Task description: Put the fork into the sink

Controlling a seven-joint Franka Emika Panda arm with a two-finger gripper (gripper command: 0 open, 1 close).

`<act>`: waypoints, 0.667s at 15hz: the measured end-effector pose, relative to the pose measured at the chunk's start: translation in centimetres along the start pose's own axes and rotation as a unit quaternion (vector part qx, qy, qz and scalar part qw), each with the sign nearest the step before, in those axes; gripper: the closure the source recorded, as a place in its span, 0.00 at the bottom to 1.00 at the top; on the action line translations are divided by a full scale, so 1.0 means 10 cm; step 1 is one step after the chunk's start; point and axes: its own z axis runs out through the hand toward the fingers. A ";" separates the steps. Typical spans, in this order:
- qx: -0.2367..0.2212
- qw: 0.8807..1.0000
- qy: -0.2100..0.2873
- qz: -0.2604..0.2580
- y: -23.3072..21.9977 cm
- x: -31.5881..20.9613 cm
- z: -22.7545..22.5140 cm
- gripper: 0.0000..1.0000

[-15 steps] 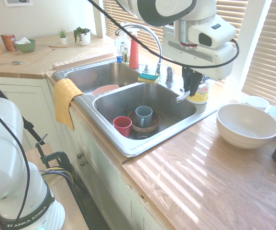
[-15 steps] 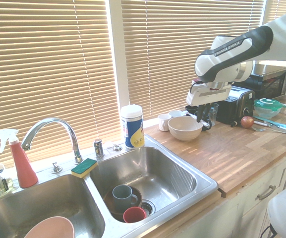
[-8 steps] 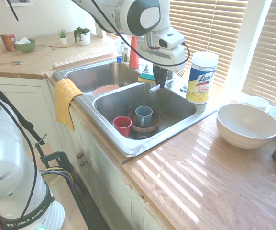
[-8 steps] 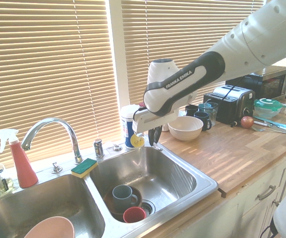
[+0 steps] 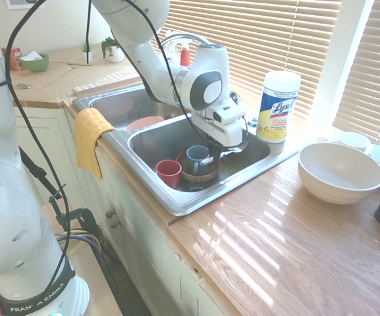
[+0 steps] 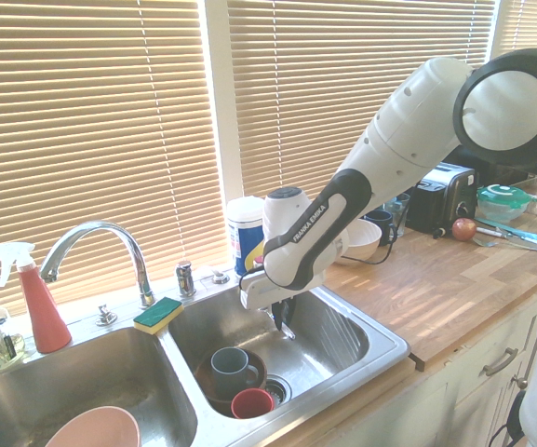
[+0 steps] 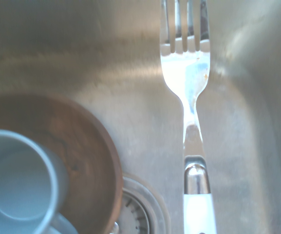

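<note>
Next, my gripper releases the fork on the bare steel bottom of the sink point(image 6: 288, 369) point(image 7: 175, 200) by the drain, beside the brown bowl.
My gripper point(image 5: 216, 153) is down inside the right basin of the steel double sink point(image 5: 176, 201), shut on the fork point(image 5: 234, 150). From the second exterior view the gripper point(image 6: 282, 315) hangs above the basin floor of the sink point(image 6: 380, 349), and the fork point(image 6: 288, 330) pokes out below it. The wrist view shows the fork point(image 7: 185, 73) close up, silver tines leading and white handle at the picture's edge, over the sink's bare steel floor point(image 7: 106, 73). Whether the fork touches the floor I cannot tell.
In the same basin a grey-blue mug point(image 5: 197, 158) stands in a brown bowl point(image 5: 199, 174) beside a red cup point(image 5: 169, 172), over the drain point(image 7: 135, 209). A pink bowl point(image 6: 91, 430) lies in the left basin. A wipes canister point(image 5: 278, 105) and a white bowl point(image 5: 340, 171) stand on the counter.
The arm swung from above the counter by the white bowl over to the sink and came down into the right basin, the fork held in the gripper all the way.
</note>
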 end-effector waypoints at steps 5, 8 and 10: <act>-0.015 0.999 -0.011 -0.030 -0.07 -0.24 0.36 1.00; -0.024 0.999 -0.010 -0.038 -0.07 -0.34 0.55 1.00; -0.029 0.999 -0.006 -0.042 -0.08 -0.41 0.65 1.00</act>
